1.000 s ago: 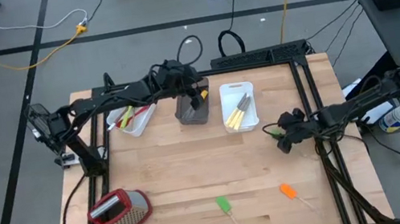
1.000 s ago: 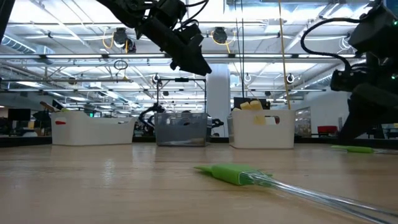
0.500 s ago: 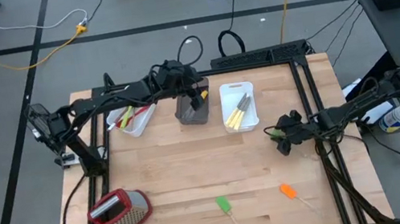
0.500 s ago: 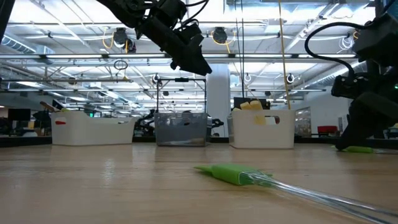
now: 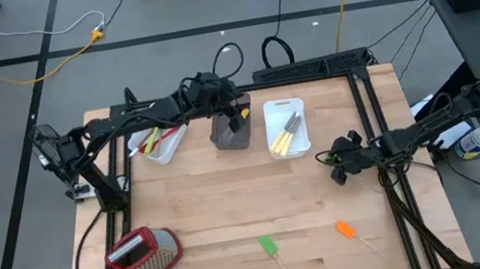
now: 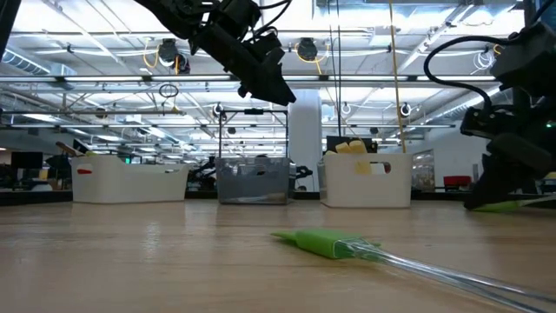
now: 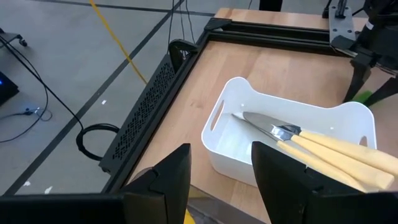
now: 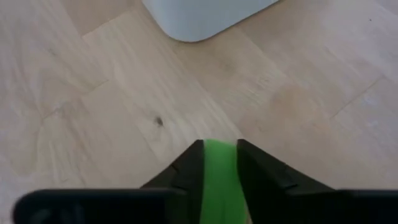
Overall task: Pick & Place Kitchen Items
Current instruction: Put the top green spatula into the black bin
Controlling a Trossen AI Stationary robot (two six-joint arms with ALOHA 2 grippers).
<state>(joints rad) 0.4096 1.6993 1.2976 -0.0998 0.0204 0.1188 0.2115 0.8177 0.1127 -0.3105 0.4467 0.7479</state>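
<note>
The green utensil's head is pinched just at its end by my right gripper's fingers, so next I open them and grip farther (image 6: 509,206) along the head, closer to the utensil's handle.
My right gripper (image 5: 339,175) is down at the tabletop near the right edge, shut on a green utensil (image 8: 219,167) that lies there (image 6: 502,206); only a short stretch of it shows. My left gripper (image 5: 235,112) hangs open and empty above the dark tub (image 5: 230,134) at the back. A green spatula (image 5: 268,246) and an orange spatula (image 5: 344,228) lie flat near the front edge. The white tub (image 7: 292,134) beside the dark one holds pale-handled knives (image 7: 323,149). My right gripper pinches the green utensil between its two fingers (image 8: 189,163), one on each side edge of the green strip (image 8: 219,155). The fingers come from above, slanting down. The utensil's far part (image 6: 508,205) sits at the tabletop; which part is held cannot be told.
A metal grater with a red top (image 5: 142,250) lies at the front left. Another white tub (image 5: 157,142) with red and green utensils stands at the back left. A black frame (image 5: 382,130) runs along the table's right edge, close to my right gripper.
My right gripper has come down toward the table and slightly toward the near edge, onto the green utensil. My left arm has kept still.
</note>
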